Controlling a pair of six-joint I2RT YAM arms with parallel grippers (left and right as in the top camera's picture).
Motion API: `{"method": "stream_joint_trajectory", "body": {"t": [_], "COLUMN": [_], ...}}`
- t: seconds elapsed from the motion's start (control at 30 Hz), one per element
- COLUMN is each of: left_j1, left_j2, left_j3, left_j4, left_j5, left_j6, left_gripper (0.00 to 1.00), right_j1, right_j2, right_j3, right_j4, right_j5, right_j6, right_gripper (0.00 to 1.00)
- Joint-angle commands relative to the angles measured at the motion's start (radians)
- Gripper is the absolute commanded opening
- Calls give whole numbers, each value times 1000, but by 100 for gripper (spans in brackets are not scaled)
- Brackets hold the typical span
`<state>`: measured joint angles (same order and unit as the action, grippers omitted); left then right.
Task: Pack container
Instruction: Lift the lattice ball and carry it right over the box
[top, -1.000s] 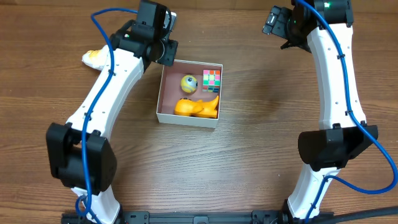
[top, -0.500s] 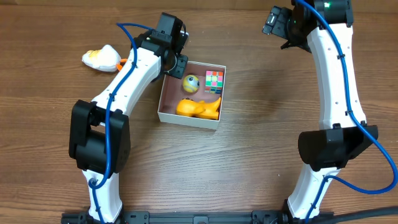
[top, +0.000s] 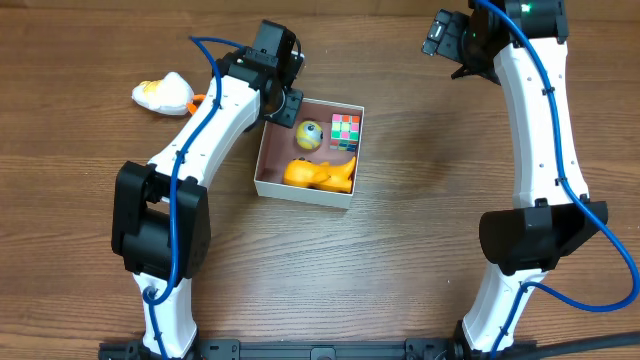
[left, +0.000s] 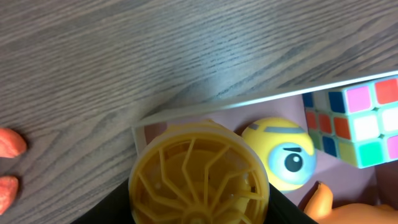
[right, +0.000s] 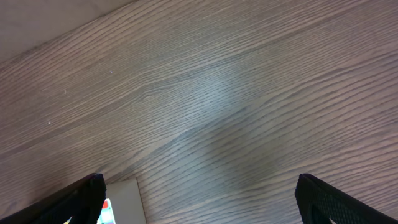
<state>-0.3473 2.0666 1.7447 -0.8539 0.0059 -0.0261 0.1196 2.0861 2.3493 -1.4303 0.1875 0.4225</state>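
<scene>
The robot's left gripper should release the round yellow ribbed toy in the box's far corner (top: 279, 137) (left: 198, 171) next to the yellow one-eyed ball.
The container (top: 300, 190) is a shallow white box with a pink inside, lying left of the table's centre. Inside it are a yellow one-eyed ball (top: 307, 134), a coloured puzzle cube (top: 344, 130) and an orange toy animal (top: 320, 173). My left gripper (top: 283, 98) hovers over the box's far left corner, shut on a round yellow ribbed toy (left: 199, 174). The left wrist view shows the box rim (left: 261, 99), the ball (left: 283, 155) and the cube (left: 357, 121) just beyond that toy. My right gripper (top: 447, 42) hangs open at the far right, holding nothing.
A white and yellow duck toy (top: 163, 93) lies on the table left of the left arm, with orange parts (left: 9, 144) at the left wrist view's edge. In the right wrist view, bare wood lies between the fingers (right: 84, 199), and the box's corner (right: 124, 199) shows low left.
My left arm swung right with the yellow toy to the box's far left corner, uncovering the duck toy. The box shifted slightly. The right arm stayed still.
</scene>
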Motion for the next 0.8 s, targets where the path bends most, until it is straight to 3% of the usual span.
{"method": "stream_joint_trajectory", "body": {"t": [0.0,0.77], "left_j1": [-8,-58], "left_j2": [13,28], "left_j3": [55,70], "left_j4": [-13,-85], "left_j5": [-14,-66], "left_j6": [-14,4], "left_gripper": [33,31], "right_j1": [3,3], "right_j2": [-8,-8], "right_j3": [13,13], "right_j4": [5,5], "right_j5": [5,5], "right_j6": [9,9], "right_gripper": [100,100]}}
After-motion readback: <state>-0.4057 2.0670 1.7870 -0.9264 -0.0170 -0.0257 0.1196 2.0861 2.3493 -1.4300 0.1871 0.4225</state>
